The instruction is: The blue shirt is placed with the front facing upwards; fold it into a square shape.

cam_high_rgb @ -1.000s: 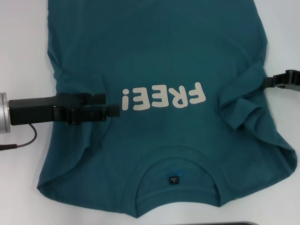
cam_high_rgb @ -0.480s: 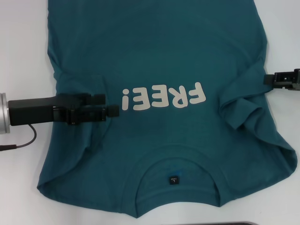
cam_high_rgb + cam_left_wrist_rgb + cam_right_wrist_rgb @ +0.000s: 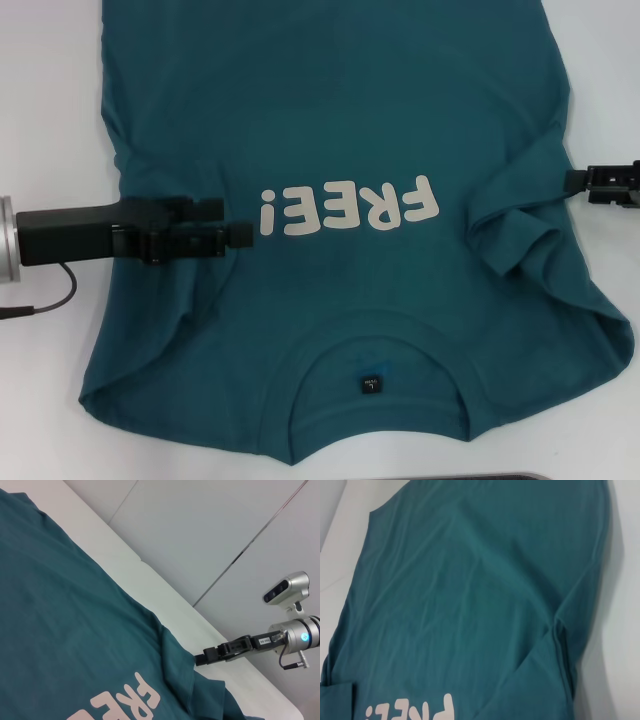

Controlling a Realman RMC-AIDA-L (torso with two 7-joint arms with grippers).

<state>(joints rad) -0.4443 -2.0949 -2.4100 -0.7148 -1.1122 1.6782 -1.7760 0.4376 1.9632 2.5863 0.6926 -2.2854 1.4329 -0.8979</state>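
The sleeve by the robot's right gripper lies bunched with its far corner out at the shirt's side, so the robot should take that corner point(image 3: 556, 152) and pull it in flat.
The blue shirt point(image 3: 340, 120) lies front up on the white table, with its collar point(image 3: 375, 345) and small black neck tag nearest me. White letters FREE! point(image 3: 350, 207) cross the chest. Both sleeves are folded in over the body, and the right one point(image 3: 520, 235) lies bunched. My left gripper point(image 3: 238, 225) hovers low over the shirt just left of the letters, open and holding nothing. My right gripper point(image 3: 572, 180) is at the shirt's right edge, holding no cloth; it also shows in the left wrist view point(image 3: 200, 658). The right wrist view shows the shirt body point(image 3: 470, 605) and part of the white table.
White table point(image 3: 50, 120) shows on both sides of the shirt. A dark object's edge point(image 3: 520, 477) lies at the near table edge. The left arm's cable point(image 3: 50, 300) trails on the table. A grey wall point(image 3: 210, 530) rises past the table's right side.
My right gripper has opened and shifted slightly toward the collar end, staying at the shirt's edge. My left gripper and the shirt have not moved.
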